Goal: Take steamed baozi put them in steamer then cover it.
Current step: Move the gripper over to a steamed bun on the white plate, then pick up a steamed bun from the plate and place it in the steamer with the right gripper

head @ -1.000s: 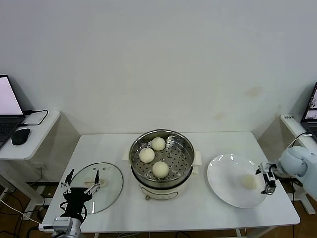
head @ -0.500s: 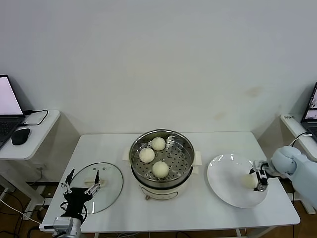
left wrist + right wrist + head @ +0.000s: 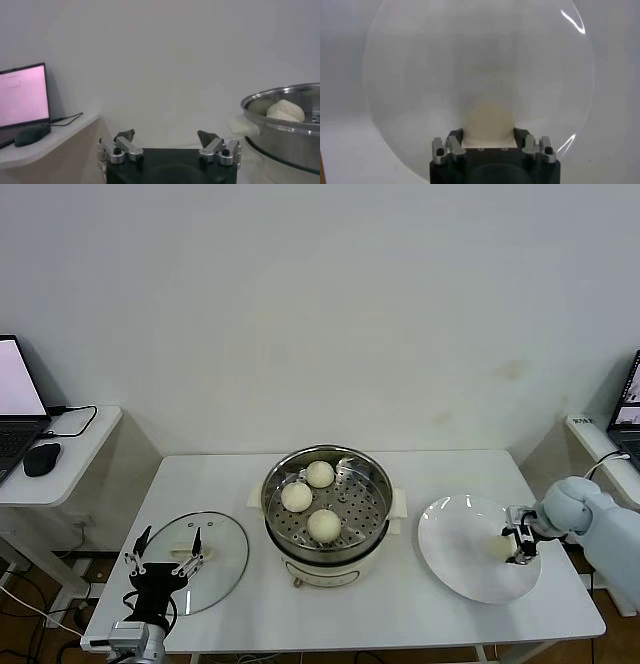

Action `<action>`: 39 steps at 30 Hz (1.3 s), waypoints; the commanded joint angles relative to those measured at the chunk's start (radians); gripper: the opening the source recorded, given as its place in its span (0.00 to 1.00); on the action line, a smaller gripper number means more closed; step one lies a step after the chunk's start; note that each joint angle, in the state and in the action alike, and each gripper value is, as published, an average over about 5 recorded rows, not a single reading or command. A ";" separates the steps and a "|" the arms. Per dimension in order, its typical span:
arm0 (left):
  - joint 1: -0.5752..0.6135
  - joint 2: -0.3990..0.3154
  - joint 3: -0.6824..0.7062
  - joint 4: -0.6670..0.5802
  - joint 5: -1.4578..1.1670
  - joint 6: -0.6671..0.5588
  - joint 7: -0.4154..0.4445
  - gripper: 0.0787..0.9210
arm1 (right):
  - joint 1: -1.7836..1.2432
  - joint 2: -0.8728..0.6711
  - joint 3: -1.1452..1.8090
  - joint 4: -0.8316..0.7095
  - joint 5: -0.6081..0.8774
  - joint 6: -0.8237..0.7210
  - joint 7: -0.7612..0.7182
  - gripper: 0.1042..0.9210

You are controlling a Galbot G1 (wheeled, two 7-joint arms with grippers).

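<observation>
The baozi in my right gripper will be set down and released on the steamer tray's bare side (image 3: 352, 495) that is nearest the white plate.
Three steamed baozi (image 3: 323, 525) lie on the perforated tray of the steamer (image 3: 372, 474) at the table's middle. A fourth baozi (image 3: 500, 546) rests on the white plate (image 3: 455, 559) at the right. My right gripper (image 3: 519, 542) is low over the plate, its fingers closed against both sides of this baozi (image 3: 488, 117). The cover (image 3: 222, 546) lies flat on the table to the left of the steamer. My left gripper (image 3: 163, 556) is open and empty above the cover's near side. The left wrist view shows the steamer's rim (image 3: 280, 100) with a baozi (image 3: 285, 110) inside.
A side table at the left holds a laptop (image 3: 15, 399) and a mouse (image 3: 41, 457). Another laptop (image 3: 628, 409) stands on a stand at the right edge. The plate's rim lies close to the table's right front edge.
My right gripper has moved leftward over the plate and slid around the baozi, which now sits between its fingers. The left arm has not moved.
</observation>
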 commanded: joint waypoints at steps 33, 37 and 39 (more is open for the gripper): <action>-0.007 0.002 0.011 -0.031 0.009 0.004 -0.001 0.88 | 1.045 0.189 -0.818 0.476 0.871 -0.444 0.253 0.56; -0.005 -0.009 0.009 -0.032 0.016 0.002 -0.002 0.88 | 0.960 0.260 -0.797 0.452 0.883 -0.496 0.314 0.56; -0.005 -0.014 0.007 -0.033 0.019 0.002 -0.003 0.88 | 0.920 0.284 -0.789 0.435 0.879 -0.508 0.330 0.56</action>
